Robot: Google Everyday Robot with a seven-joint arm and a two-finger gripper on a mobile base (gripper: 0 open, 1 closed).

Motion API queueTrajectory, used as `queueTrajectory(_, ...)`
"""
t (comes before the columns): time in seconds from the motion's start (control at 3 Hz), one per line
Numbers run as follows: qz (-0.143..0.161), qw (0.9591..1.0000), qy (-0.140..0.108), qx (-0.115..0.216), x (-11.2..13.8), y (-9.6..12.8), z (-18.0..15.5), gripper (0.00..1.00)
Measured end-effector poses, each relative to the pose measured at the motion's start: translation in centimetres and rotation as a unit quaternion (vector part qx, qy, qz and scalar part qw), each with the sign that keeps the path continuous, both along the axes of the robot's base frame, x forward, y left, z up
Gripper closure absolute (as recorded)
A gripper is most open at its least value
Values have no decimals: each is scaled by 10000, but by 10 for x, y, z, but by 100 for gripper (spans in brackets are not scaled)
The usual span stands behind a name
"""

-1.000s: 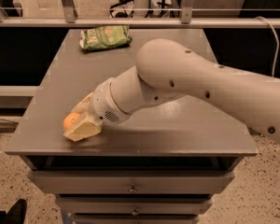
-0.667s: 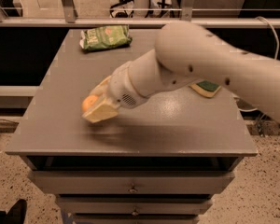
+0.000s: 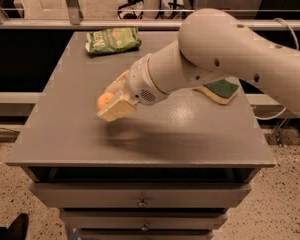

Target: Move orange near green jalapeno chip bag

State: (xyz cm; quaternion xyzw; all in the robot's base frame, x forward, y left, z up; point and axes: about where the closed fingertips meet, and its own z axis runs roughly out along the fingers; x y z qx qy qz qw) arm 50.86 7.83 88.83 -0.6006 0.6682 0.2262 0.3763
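Note:
The orange, now held above the grey table, will be released from my gripper on the table (image 3: pixel 140 49) against the end of the green jalapeno chip bag that is nearest my arm.
The orange (image 3: pixel 104 101) is a small round orange fruit held between my gripper's pale fingers. My gripper (image 3: pixel 111 102) is shut on it and holds it above the left middle of the grey table (image 3: pixel 155 134). The green jalapeno chip bag (image 3: pixel 113 39) is a crumpled light-green foil bag lying at the table's far left corner, well beyond the gripper. My big white arm (image 3: pixel 225 54) reaches in from the right and hides part of the table's back.
A yellow sponge with a dark green top (image 3: pixel 219 91) lies at the right, partly under the arm. The table has drawers (image 3: pixel 140 202) below its front edge. A railing (image 3: pixel 90 24) runs behind the table.
My gripper has lifted the orange off the table's front left and carried it up and back toward the middle, closer to the chip bag. The sponge now shows.

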Motion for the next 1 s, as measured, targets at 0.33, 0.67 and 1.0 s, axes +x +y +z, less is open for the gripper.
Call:
queueTrajectory(0.33, -3, 9997, -230, 59, 13, 0, 6, 100)
queueTrajectory(0.67, -225, 9978, -605, 140, 48, -10, 13, 100)
queueTrajectory(1.0, -476, 9942, -945, 201, 103, -32, 19, 100)
